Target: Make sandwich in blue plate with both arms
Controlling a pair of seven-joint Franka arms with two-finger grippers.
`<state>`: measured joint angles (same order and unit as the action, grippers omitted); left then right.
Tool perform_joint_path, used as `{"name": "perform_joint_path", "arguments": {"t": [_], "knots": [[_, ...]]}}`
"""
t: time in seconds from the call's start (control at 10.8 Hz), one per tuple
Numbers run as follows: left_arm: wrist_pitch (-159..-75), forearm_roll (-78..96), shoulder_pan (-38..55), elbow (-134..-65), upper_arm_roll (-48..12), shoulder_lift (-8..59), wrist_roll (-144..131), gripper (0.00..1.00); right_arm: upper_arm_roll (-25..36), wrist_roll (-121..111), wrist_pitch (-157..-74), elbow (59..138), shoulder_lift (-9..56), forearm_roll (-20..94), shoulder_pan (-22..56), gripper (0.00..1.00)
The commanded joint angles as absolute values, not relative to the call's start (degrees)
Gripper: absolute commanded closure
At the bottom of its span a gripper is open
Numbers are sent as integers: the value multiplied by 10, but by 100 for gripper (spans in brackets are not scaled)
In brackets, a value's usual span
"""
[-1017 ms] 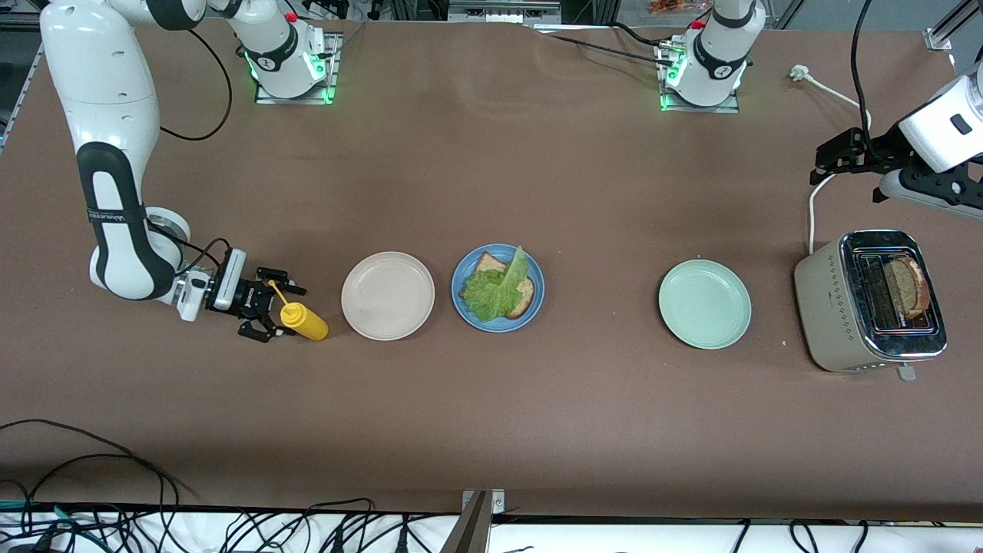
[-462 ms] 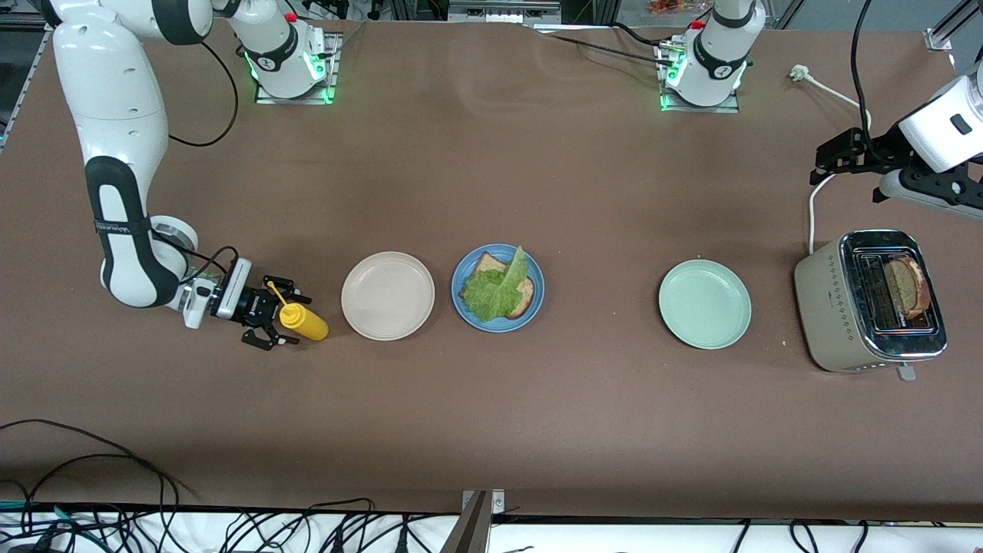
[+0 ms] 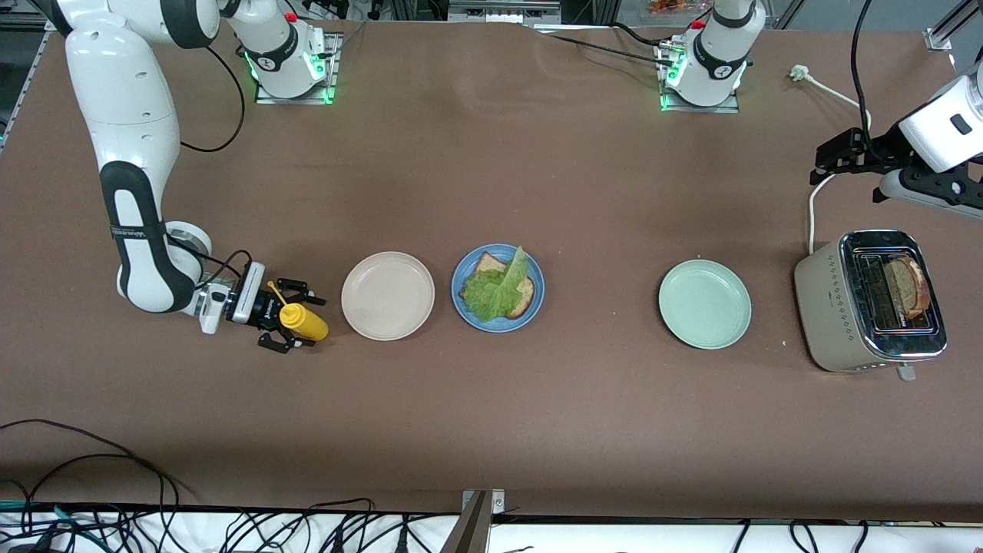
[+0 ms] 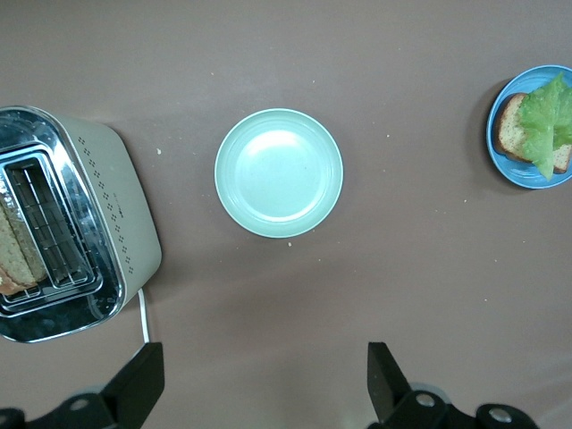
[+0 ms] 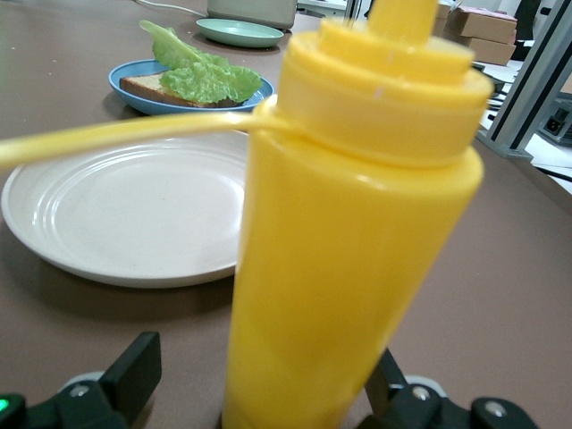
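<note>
Next, my right gripper closes on the lower body [image 3: 316, 326] [image 5: 288, 393] of the yellow squeeze bottle, well below the cap of the bottle.
The blue plate [image 3: 498, 321] holds one brown bread slice [image 3: 525, 296] with a crinkly green lettuce leaf [image 3: 495, 292] on top. It also shows in the right wrist view as the blue plate [image 5: 134, 100] and in the left wrist view as the blue plate [image 4: 494, 134]. A second bread slice [image 3: 908, 287] stands in a toaster slot. My right gripper [image 3: 302, 319] lies low at the table, open, its fingers either side of a yellow squeeze bottle [image 5: 349, 268]. My left gripper [image 3: 820, 165] hangs open and empty over the white cord beside the toaster, waiting.
A beige plate [image 3: 388, 296] sits between the yellow bottle [image 3: 307, 322] and the blue plate. A pale green plate [image 3: 705, 303] and a cream toaster [image 3: 829, 307] stand toward the left arm's end. A white cord [image 3: 811, 215] runs from the toaster.
The right arm has slid its open gripper toward the beige plate, so its fingers now stand along both sides of the yellow bottle. The left arm has not moved.
</note>
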<state>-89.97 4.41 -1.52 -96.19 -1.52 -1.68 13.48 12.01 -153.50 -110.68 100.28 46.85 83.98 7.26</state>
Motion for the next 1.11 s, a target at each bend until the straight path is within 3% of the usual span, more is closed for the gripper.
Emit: {"name": "perform_joint_path", "arguments": {"t": [0.0,0.09,0.18,0.28,0.46,1.02], "knots": [[-889,40,-17,-947,-17,-11,130,0,119,-1517,-1112,989,478,850,78,36],[-889,40,-17,-947,-17,-11,130,0,120,-1507,-1113,989,475,852,87,69],[-889,40,-17,-947,-17,-11,130,0,122,-1490,-1121,979,473,849,87,92],[-889,40,-17,-947,-17,-11,130,0,126,-1486,-1139,970,469,837,93,100],[-889,40,-17,-947,-17,-11,130,0,155,-1411,-1162,969,442,777,126,100],[-889,40,-17,-947,-17,-11,130,0,261,-1022,-1144,952,339,460,259,100]]}}
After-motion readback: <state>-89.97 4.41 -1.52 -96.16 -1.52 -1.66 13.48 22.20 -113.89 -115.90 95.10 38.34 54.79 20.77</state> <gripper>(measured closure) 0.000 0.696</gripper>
